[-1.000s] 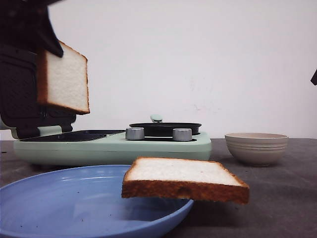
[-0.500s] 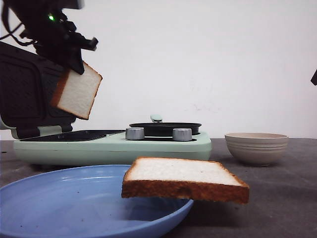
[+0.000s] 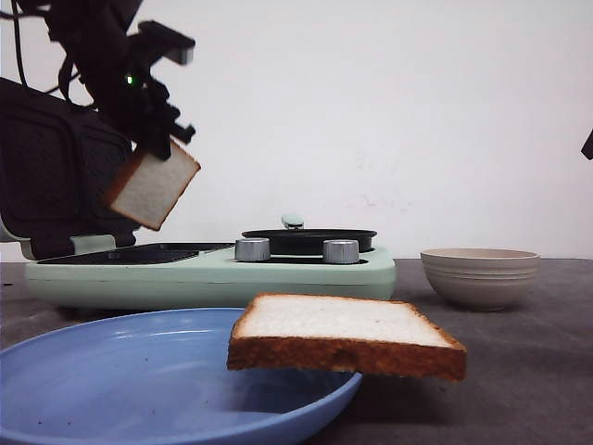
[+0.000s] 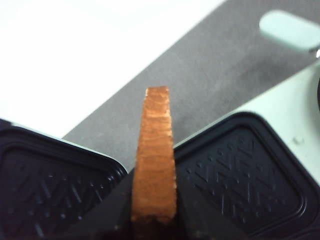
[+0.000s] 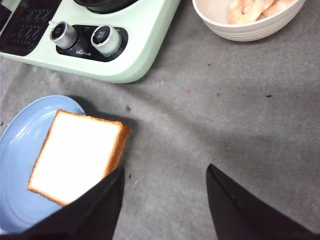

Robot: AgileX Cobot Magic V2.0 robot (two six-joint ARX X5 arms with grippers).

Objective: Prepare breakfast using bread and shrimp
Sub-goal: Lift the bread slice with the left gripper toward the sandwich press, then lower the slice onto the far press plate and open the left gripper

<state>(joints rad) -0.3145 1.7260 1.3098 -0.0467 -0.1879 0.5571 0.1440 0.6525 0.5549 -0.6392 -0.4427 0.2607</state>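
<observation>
Next, I release the bread slice from my left gripper onto the sandwich maker's dark grill plate (image 3: 163, 247) (image 4: 242, 182) next to the black pan.
My left gripper (image 3: 153, 144) is shut on a slice of bread (image 3: 153, 188), which hangs tilted above the open breakfast maker's dark grill plate (image 3: 139, 253). The left wrist view shows that slice's brown crust edge (image 4: 154, 165) pinched between the black fingers, over the two ridged plates (image 4: 240, 175). A second bread slice (image 3: 343, 332) rests on the rim of the blue plate (image 3: 120, 371), overhanging it. My right gripper (image 5: 164, 172) is open above the grey table beside this slice (image 5: 75, 155). Pale shrimp (image 5: 250, 9) lie in the beige bowl (image 5: 245, 27).
The mint-green breakfast maker (image 3: 213, 273) has a raised black lid (image 3: 51, 176) at the left, two silver knobs (image 3: 251, 248) and a round black open pan (image 3: 309, 240) with a mint-green side handle. The beige bowl (image 3: 480, 275) stands on its right on the grey table (image 5: 225, 115).
My left arm has carried its bread slice away from the camera and downward toward the open grill plate, the slice tilting more. The plate's slice and the right gripper have not moved.
</observation>
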